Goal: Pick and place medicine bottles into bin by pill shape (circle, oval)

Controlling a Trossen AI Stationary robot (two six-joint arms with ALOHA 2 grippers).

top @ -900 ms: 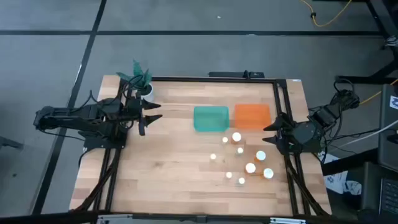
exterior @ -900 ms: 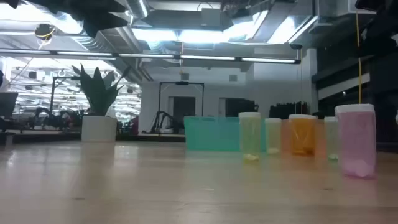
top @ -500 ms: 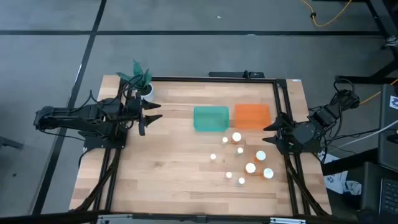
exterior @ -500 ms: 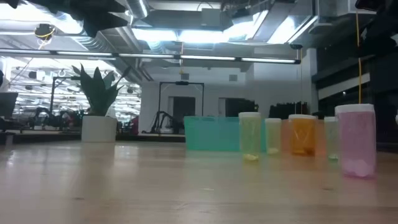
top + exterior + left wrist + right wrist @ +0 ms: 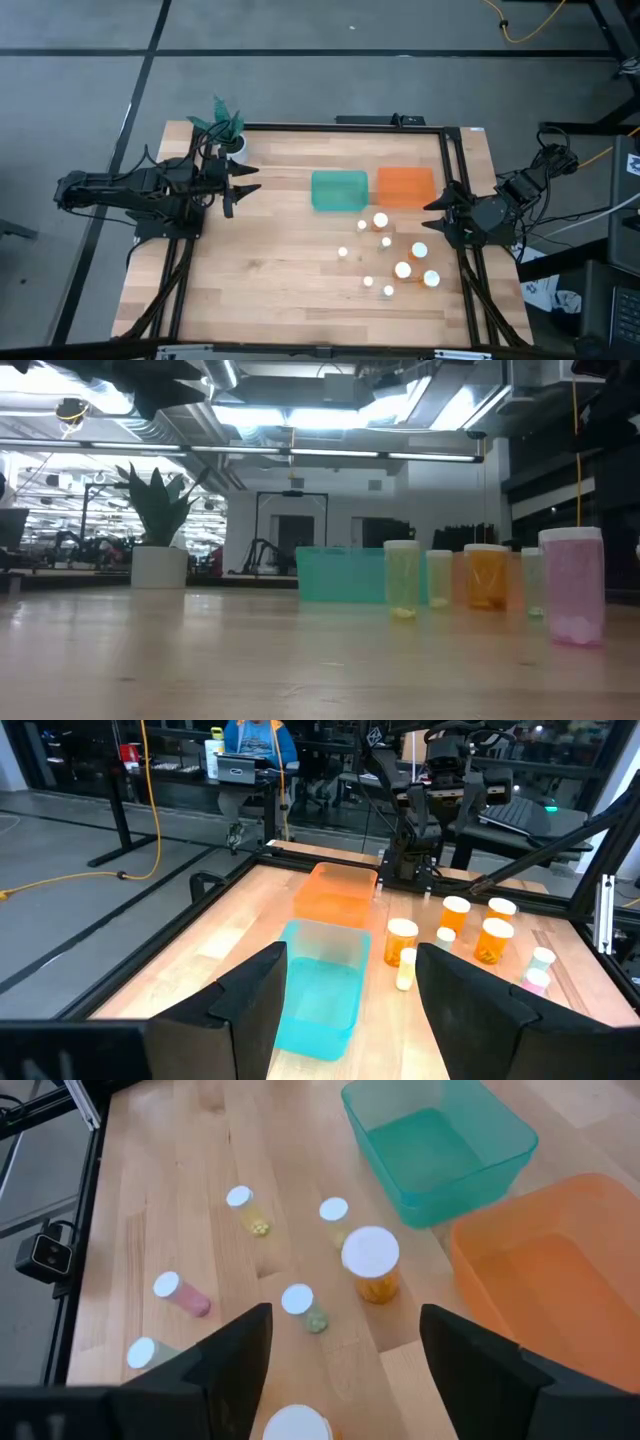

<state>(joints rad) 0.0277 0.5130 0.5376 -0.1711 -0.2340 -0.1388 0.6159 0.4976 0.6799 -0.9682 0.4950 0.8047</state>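
My right gripper is going to close on the white cap (image 5: 386,242) (image 5: 298,1299) of the small green-pill bottle, which is next to the large orange bottle nearest the bins.
Several small medicine bottles with white caps stand upright on the wooden table right of centre (image 5: 380,222), (image 5: 403,270), (image 5: 343,252); the right wrist view shows them too (image 5: 371,1263), (image 5: 244,1208). A teal bin (image 5: 339,190) and an orange bin (image 5: 405,186) sit behind them. My left gripper (image 5: 247,186) is open and empty at the table's left side. My right gripper (image 5: 432,218) is open and empty at the right edge, beside the bottles.
A white pot with a green plant (image 5: 228,133) stands at the far left corner. A black frame (image 5: 450,160) runs around the table. The left half of the table top (image 5: 260,270) is bare wood. A person sits at a desk in the room beyond (image 5: 258,735).
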